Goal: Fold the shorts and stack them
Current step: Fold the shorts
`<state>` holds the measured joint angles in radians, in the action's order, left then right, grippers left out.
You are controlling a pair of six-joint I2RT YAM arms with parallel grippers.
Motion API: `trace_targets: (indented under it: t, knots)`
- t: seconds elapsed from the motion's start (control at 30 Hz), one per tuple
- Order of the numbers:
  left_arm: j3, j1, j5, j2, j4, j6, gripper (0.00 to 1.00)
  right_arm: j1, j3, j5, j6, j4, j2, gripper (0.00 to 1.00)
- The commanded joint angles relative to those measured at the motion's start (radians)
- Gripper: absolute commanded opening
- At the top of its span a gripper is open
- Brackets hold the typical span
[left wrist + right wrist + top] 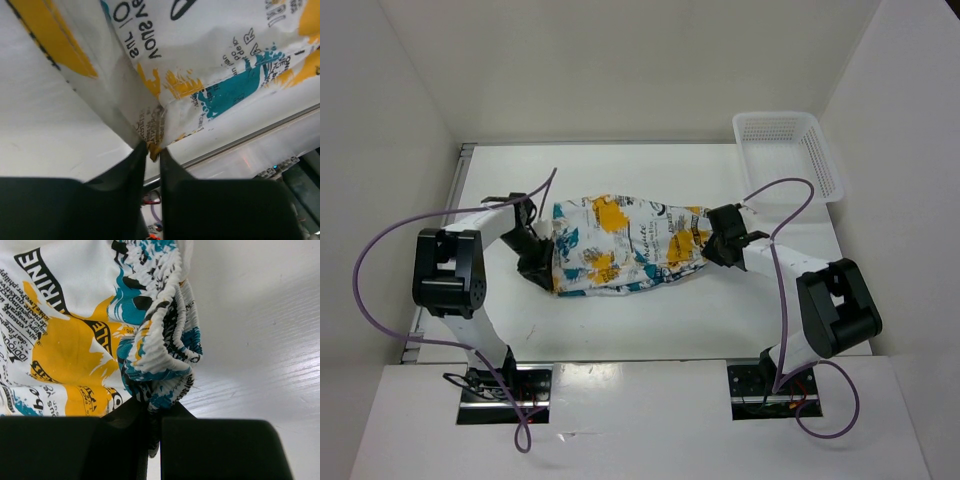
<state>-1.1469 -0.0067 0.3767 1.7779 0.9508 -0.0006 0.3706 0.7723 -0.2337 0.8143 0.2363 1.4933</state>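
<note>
Next, my right gripper releases the bunched elastic waistband at the shorts' opposite edge (548, 254), next to the fingers of my left gripper.
The shorts (620, 245) are white fabric with teal, orange-yellow and black print, stretched across the middle of the table between both arms. My left gripper (538, 262) is shut on their left edge; in the left wrist view a corner of cloth (153, 145) is pinched between the black fingers (130, 170). My right gripper (718, 245) is shut on the bunched elastic waistband (160, 365) at the right end, and the ruffled band runs down between the fingers (125, 415).
A white plastic mesh basket (790, 150) stands at the far right corner. White walls close in the table on the left, back and right. The table's near edge (240, 142) runs well in front of the left gripper.
</note>
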Motion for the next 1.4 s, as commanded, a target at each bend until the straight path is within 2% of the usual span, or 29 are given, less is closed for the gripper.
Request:
trace_targets:
  t: [0.0,0.1,0.17,0.2,0.27,0.37,0.43,0.57,0.7,0.73,0.83,0.87,0.97,1.0,1.1,1.27,1.37]
  knots:
    - [0.029,-0.012,-0.039,-0.008,-0.001,0.001,0.27,0.007,-0.001,-0.058,-0.003,-0.011,-0.039,0.0]
    - [0.001,-0.012,-0.067,-0.008,-0.003,0.001,0.44,0.007,0.021,-0.058,-0.012,0.0,-0.03,0.0]
    - [-0.045,0.008,-0.067,-0.017,0.012,0.001,0.48,0.007,0.034,-0.067,-0.024,0.018,-0.039,0.0]
    - [-0.115,0.02,-0.056,-0.017,0.028,0.001,0.5,0.007,0.035,-0.081,-0.036,0.018,-0.048,0.0]
    - [-0.192,0.031,-0.013,-0.028,0.028,0.001,0.59,0.007,0.062,-0.092,-0.049,0.043,-0.048,0.0]
    - [-0.264,0.042,0.005,-0.017,-0.038,0.001,0.65,0.007,0.087,-0.117,-0.076,0.055,-0.067,0.0]
    - [-0.277,-0.005,-0.033,0.043,-0.107,0.001,0.65,0.007,0.097,-0.136,-0.098,0.066,-0.067,0.0]
    - [-0.268,-0.047,-0.199,0.162,-0.191,0.001,0.65,0.007,0.153,-0.167,-0.141,0.106,-0.085,0.0]
    - [-0.254,-0.056,-0.21,0.209,-0.253,0.001,0.65,0.057,0.212,-0.242,-0.239,0.126,-0.099,0.0]
    - [-0.254,-0.065,-0.21,0.209,-0.253,0.001,0.65,0.07,0.247,-0.251,-0.304,0.126,-0.108,0.0]
    - [-0.281,-0.065,-0.19,0.267,-0.265,0.001,0.52,0.143,0.339,-0.239,-0.427,0.086,-0.072,0.0]
    - [-0.292,-0.065,-0.176,0.291,-0.265,0.001,0.42,0.193,0.364,-0.199,-0.528,0.071,-0.056,0.0]
    - [-0.321,-0.075,-0.125,0.339,-0.265,0.001,0.28,0.298,0.482,-0.165,-0.708,0.038,0.04,0.0]
    - [-0.338,-0.075,-0.099,0.351,-0.265,0.001,0.19,0.367,0.554,-0.141,-0.749,0.038,0.073,0.0]
    - [-0.361,-0.075,-0.047,0.382,-0.265,0.001,0.08,0.486,0.701,-0.048,-0.889,0.038,0.211,0.0]
    - [-0.408,-0.084,0.005,0.4,-0.274,0.001,0.02,0.619,0.954,0.1,-1.039,0.073,0.453,0.0]
    - [-0.421,-0.084,0.027,0.4,-0.274,0.001,0.02,0.657,1.024,0.18,-1.05,0.086,0.542,0.0]
